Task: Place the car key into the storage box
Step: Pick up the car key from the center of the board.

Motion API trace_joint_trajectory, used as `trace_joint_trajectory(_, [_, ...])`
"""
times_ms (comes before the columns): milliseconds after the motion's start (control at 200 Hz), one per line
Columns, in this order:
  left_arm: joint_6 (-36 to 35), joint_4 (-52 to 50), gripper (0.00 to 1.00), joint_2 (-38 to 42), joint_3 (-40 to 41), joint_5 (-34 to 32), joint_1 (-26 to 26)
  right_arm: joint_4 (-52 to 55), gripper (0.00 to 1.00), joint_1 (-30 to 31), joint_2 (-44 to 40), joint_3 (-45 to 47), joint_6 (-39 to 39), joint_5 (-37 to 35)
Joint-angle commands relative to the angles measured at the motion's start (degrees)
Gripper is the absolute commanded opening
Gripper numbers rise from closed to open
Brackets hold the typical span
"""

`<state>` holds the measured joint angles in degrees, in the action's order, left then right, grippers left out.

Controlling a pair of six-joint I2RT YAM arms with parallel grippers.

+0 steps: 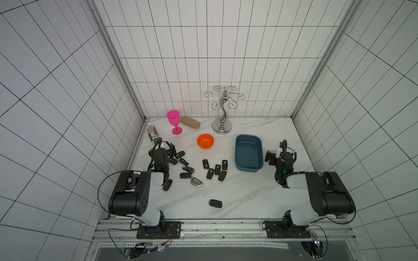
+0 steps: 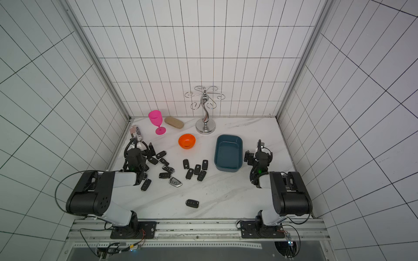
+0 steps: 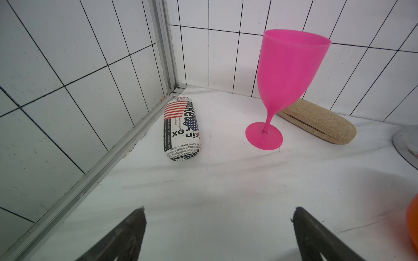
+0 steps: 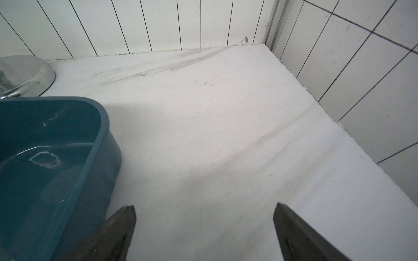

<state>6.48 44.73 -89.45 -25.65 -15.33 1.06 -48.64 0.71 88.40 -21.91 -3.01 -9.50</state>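
Note:
Next, I close my left gripper on the body of the black car key (image 1: 180,154) nearest the pink goblet.
Several black car keys (image 1: 214,170) lie scattered on the white marble table, with more of them beside my left arm (image 1: 181,156) and a single one near the front (image 1: 215,203). The teal storage box (image 1: 247,169) stands at the right with nothing inside, and its wall shows in the right wrist view (image 4: 90,180). My left gripper (image 1: 165,144) (image 3: 219,209) hovers open over the car keys at the left, holding nothing. My right gripper (image 1: 276,150) (image 4: 204,205) is open and empty just to the right of the box.
An orange bowl (image 1: 205,141) sits left of the box. Along the back stand a pink goblet (image 3: 287,74), a tan case (image 3: 321,126), a newspaper-print case (image 3: 182,128) and a chrome hook stand (image 1: 222,113). Tiled walls close in three sides.

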Motion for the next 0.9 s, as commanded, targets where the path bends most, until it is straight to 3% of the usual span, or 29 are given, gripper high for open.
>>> trace_joint_trajectory(0, [-0.6,3.7,0.99,-1.3,1.0,-0.1,0.0,-0.2,0.98,-0.7,-0.2,-1.7,-0.1,0.0])
trace_joint_trajectory(455, [-0.8,4.3,0.99,-1.3,1.2,-0.1,0.1,-0.1,0.99,-0.7,-0.2,-1.8,-0.1,0.1])
trace_joint_trajectory(535, [-1.6,5.5,0.99,-0.2,1.4,4.1,-0.9,-0.3,0.99,-1.1,-0.3,-1.5,-0.3,1.1])
trace_joint_trajectory(690, [-8.0,-18.6,0.98,9.4,-7.9,16.0,-0.7,1.1,0.98,-1.6,-2.0,-1.8,-0.3,2.6])
trace_joint_trajectory(785, [-11.2,-40.5,0.97,9.2,-21.2,16.4,-1.9,9.4,0.98,-2.3,-6.2,-4.4,-0.1,5.6])
trace_joint_trajectory(899, [-10.0,-55.8,0.88,7.4,-34.2,32.3,-10.0,16.9,0.99,-3.0,-10.7,-7.3,0.2,7.7])
